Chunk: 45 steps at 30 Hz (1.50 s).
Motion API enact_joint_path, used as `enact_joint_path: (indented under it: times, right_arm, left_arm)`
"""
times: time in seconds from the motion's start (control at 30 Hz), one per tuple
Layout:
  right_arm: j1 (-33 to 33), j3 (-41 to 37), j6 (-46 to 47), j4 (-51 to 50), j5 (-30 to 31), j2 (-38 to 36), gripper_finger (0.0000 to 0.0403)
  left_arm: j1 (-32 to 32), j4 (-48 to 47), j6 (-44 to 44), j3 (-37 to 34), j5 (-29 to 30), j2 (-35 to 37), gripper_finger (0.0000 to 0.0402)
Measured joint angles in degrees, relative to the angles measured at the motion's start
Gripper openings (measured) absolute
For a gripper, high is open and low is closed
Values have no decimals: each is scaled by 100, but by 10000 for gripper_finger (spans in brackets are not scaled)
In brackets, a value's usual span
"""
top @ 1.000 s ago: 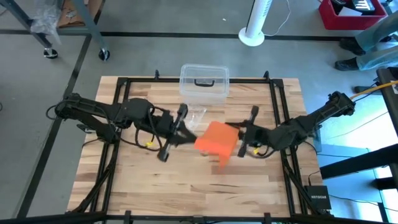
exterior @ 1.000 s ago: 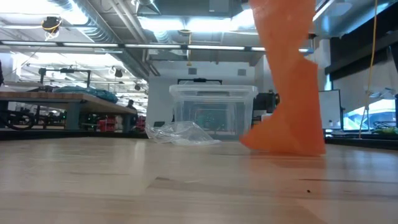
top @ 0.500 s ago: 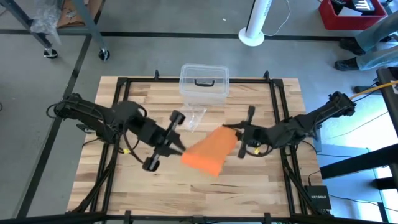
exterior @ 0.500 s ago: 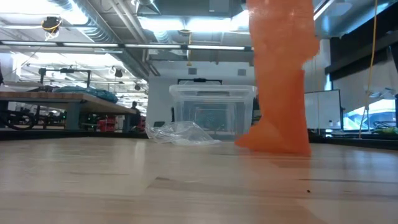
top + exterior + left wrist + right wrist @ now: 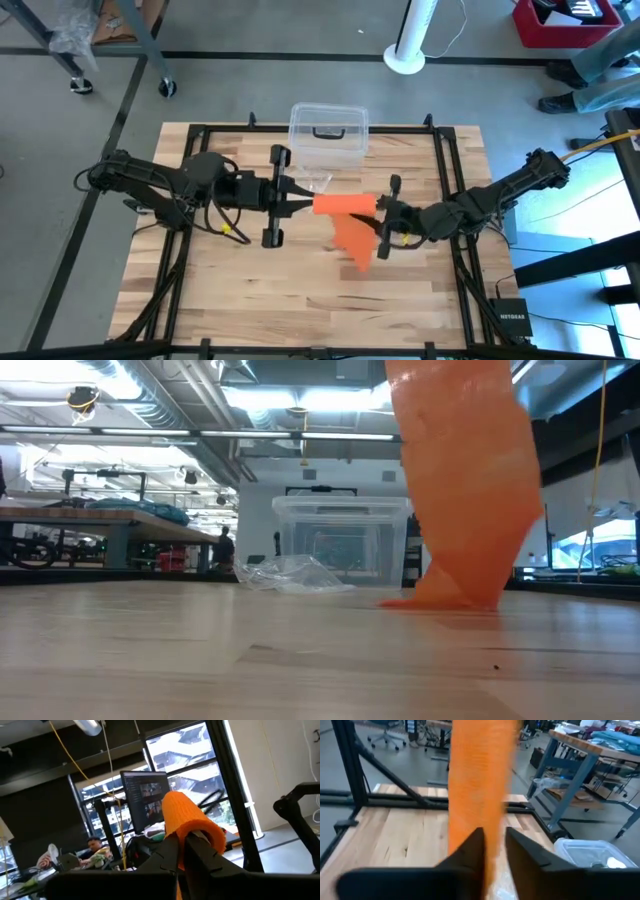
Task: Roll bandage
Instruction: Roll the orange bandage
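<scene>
The bandage's loose end hangs slack with its lower end buckling on the wood, so I should have my right gripper leave the roll and take the tail lower down [image 5: 360, 248].
The orange bandage [image 5: 345, 205] stretches as a narrow roll between my two grippers, above the middle of the table. Its loose tail [image 5: 460, 490] hangs down, and the lower end [image 5: 445, 600] lies on the wood. My left gripper [image 5: 300, 205] comes in level from the left and is shut on the roll's left end [image 5: 192, 820]. My right gripper [image 5: 383, 218] is at the roll's right end. In the right wrist view its fingers [image 5: 470, 852] are open, standing on either side of the orange strip [image 5: 480, 785]. My left gripper has the bandage's rolled end [image 5: 195, 827] at its shut fingertips, and the orange cloth wraps over and around them. The fingers come level from the table's left and lie along the roll. The roll is lifted clear, with the tail hanging slack to the table. Whether my right gripper's fingers touch the strip between them, I cannot tell.
A clear plastic box with a dark handle [image 5: 328, 135] stands at the far middle of the table. A small crumpled clear plastic piece [image 5: 318, 185] lies just in front of it. A black frame [image 5: 445, 170] borders the wooden top.
My left gripper dipped toward the near edge and came back, rolling about its own line. The bandage was spread as a broad sheet between the grippers. It is now drawn into a narrow roll at the left fingertips, with the tail still reaching the table.
</scene>
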<state>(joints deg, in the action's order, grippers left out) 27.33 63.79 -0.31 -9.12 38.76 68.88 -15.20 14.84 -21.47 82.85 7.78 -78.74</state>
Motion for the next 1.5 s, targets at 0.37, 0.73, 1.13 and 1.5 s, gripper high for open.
enact_joint_path:
  times: [0.37,0.73,1.13,1.5]
  right_arm:
    - [2,0,302,-614,-247,-616,256]
    - [7,0,746,-670,-786,61,226]
    - [9,-326,17,519,121,597,117]
    - [601,-807,-13,619,393,602,7]
  left_arm:
    - [35,-70,90,4,8,0,8]
    - [35,-71,109,4,10,0,8]
    - [28,-91,152,4,10,0,8]
    - [31,-58,-49,7,33,13,8]
